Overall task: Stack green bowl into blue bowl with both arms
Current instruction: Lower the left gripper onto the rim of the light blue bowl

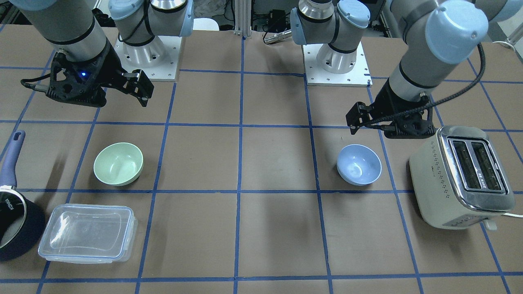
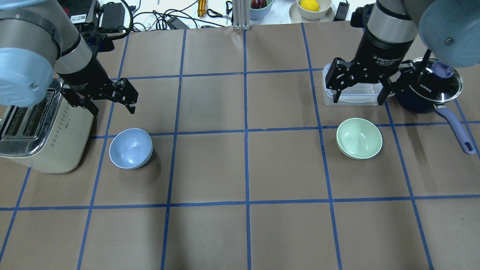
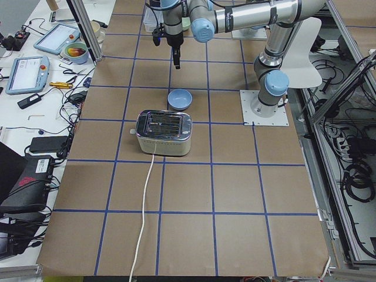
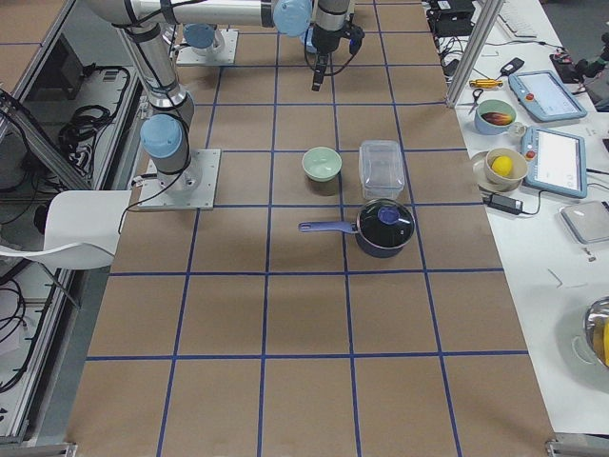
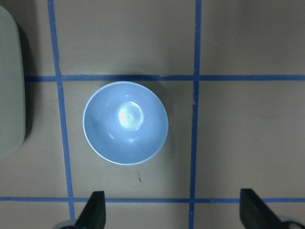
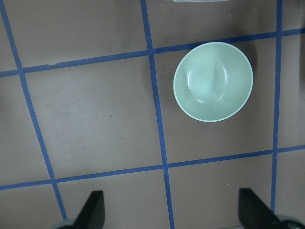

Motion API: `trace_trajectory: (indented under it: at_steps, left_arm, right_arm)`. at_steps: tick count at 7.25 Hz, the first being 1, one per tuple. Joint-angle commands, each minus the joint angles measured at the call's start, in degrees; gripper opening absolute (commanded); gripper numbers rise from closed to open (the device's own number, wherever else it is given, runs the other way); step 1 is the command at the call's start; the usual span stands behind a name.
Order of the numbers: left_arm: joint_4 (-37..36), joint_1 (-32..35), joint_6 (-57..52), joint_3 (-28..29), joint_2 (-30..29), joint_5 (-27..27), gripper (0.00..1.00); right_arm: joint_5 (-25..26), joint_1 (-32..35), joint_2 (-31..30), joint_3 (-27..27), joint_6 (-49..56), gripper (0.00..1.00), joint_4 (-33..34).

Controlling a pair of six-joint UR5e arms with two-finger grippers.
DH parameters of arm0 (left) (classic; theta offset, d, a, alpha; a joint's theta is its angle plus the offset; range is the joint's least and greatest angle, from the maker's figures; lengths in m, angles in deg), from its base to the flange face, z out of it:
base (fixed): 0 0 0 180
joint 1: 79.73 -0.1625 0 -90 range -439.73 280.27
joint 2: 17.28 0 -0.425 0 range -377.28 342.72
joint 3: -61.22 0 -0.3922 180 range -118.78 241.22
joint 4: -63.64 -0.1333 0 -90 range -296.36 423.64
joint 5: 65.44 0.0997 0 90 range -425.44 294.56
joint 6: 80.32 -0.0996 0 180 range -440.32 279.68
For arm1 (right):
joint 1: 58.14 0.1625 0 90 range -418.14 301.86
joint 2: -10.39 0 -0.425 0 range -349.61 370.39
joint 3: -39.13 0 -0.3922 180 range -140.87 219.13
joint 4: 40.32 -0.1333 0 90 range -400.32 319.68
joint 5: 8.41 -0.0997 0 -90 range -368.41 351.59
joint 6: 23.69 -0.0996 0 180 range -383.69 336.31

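Observation:
My left gripper needs to grip the blue bowl's rim [image 1: 380,164] [image 5: 84,123] on the side that faces the cream toaster.
The green bowl [image 2: 359,138] sits upright on the table's right half; it also shows in the front view [image 1: 118,163] and the right wrist view [image 6: 213,81]. My right gripper [image 2: 357,101] is open and empty, raised above the table just beyond the bowl [image 6: 172,210]. The blue bowl [image 2: 131,148] sits upright on the left half, also in the front view [image 1: 359,164] and the left wrist view [image 5: 125,122]. My left gripper [image 2: 113,111] [image 5: 172,210] is open and empty, raised just beyond the blue bowl. The bowls are far apart.
A cream toaster [image 2: 41,131] stands right beside the blue bowl on its outer side. A clear lidded container [image 1: 88,232] and a dark navy saucepan [image 2: 427,93] with a long handle lie beyond the green bowl. Blue tape lines grid the brown table [image 2: 247,168].

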Motion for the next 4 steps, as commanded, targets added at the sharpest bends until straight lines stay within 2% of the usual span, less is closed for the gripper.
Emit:
trace_trajectory:
  at_steps: [1,4]
  left_arm:
    - [-8.81,-4.18,-2.15,-5.93,-3.3,-0.03,1.0]
    - [-9.27,-6.83,-2.16,-6.75,-7.52,0.14,1.0]
  right_arm:
    - [-0.03,0.0,0.15,0.0,0.07,1.0,0.03]
    - [-0.03,0.0,0.59,-0.09,0.07,1.0,0.03]
